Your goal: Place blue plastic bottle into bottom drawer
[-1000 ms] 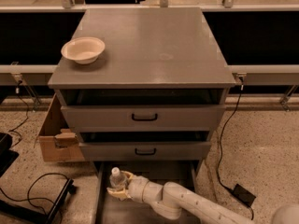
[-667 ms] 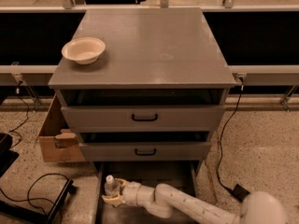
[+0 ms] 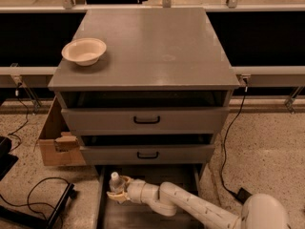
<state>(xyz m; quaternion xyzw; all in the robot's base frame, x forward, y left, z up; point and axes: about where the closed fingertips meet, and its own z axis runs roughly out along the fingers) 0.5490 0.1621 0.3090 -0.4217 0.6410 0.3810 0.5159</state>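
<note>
Next, my gripper should lower the plastic bottle into the bottom drawer (image 3: 121,202), near the drawer's side that faces the cardboard box. The bottle is still held high over the drawer's bottom, so it's too early to release it.
The plastic bottle (image 3: 114,181) is a small clear bottle with a white cap, held upright at the left side of the open bottom drawer (image 3: 106,213). My gripper (image 3: 118,189) reaches in from the lower right on a cream arm and is shut on the bottle. The drawer is pulled out beneath the grey cabinet (image 3: 143,46); I cannot tell whether the bottle's base touches the floor.
A cream round bowl (image 3: 84,50) sits on the cabinet top at the left. Two upper drawers with black handles (image 3: 147,120) are closed. A cardboard box (image 3: 56,142) stands left of the cabinet. Black cables (image 3: 33,190) lie on the floor at left and right.
My gripper has carried the bottle left and down, towards the bottom drawer near its left side. The arm has stretched further left.
</note>
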